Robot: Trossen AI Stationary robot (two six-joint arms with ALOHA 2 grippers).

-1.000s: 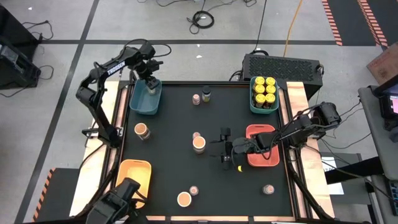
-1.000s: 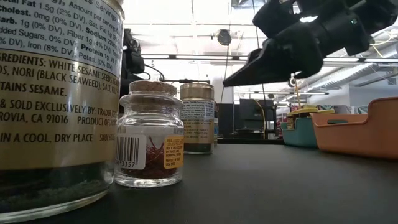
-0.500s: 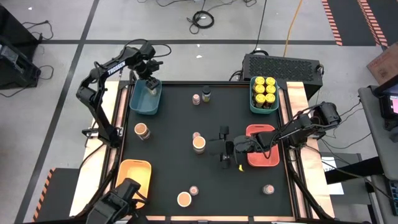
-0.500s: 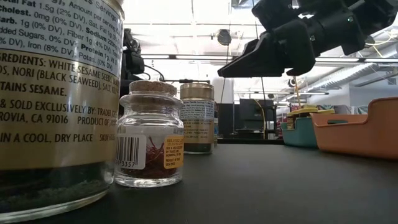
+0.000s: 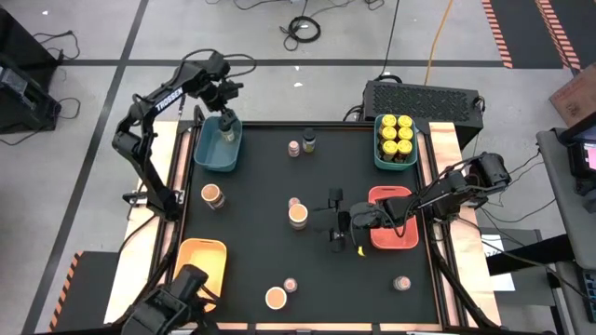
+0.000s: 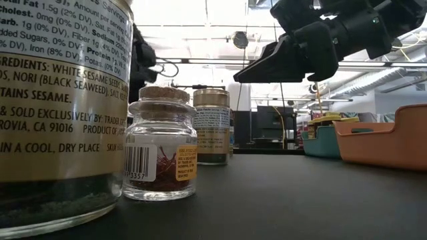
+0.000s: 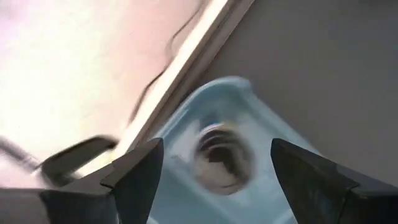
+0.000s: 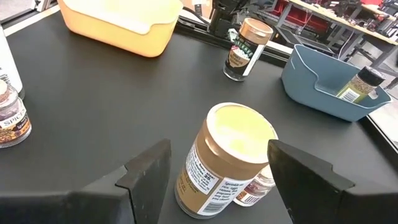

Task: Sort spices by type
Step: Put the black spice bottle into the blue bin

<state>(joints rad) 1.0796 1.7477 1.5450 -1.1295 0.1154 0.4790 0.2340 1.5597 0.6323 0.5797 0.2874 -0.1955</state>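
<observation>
Next, I should close my left gripper on the lid (image 5: 309, 134) of the black-lidded jar at the black table's far edge.
My right gripper (image 5: 328, 223) (image 8: 221, 167) is open, level above the table's middle. Its open fingers point at a tan-lidded jar (image 5: 298, 215) (image 8: 231, 158) without touching it. A tiny pinkish-lidded jar (image 5: 294, 202) (image 8: 258, 185) stands against that jar. My left gripper (image 5: 226, 119) (image 7: 211, 163) is open above the blue tray (image 5: 217, 152). A dark-lidded jar (image 7: 222, 155) (image 8: 359, 86) lies in that tray. Several yellow-lidded jars (image 5: 396, 133) stand in the green tray. Other jars stand scattered on the black table.
A red tray (image 5: 402, 233) lies under my right arm and an orange tray (image 5: 200, 265) at the near left. Loose jars stand at the left (image 5: 213, 194), far middle (image 5: 294, 148) (image 5: 308, 141), near middle (image 5: 276, 298) (image 5: 291, 284) and near right (image 5: 402, 283).
My left gripper has risen from the blue tray and moved toward the table's far edge, leaving the dark-lidded jar in the tray. My right gripper has edged toward the table's left, closer to the tan-lidded jar, and then stayed still.
</observation>
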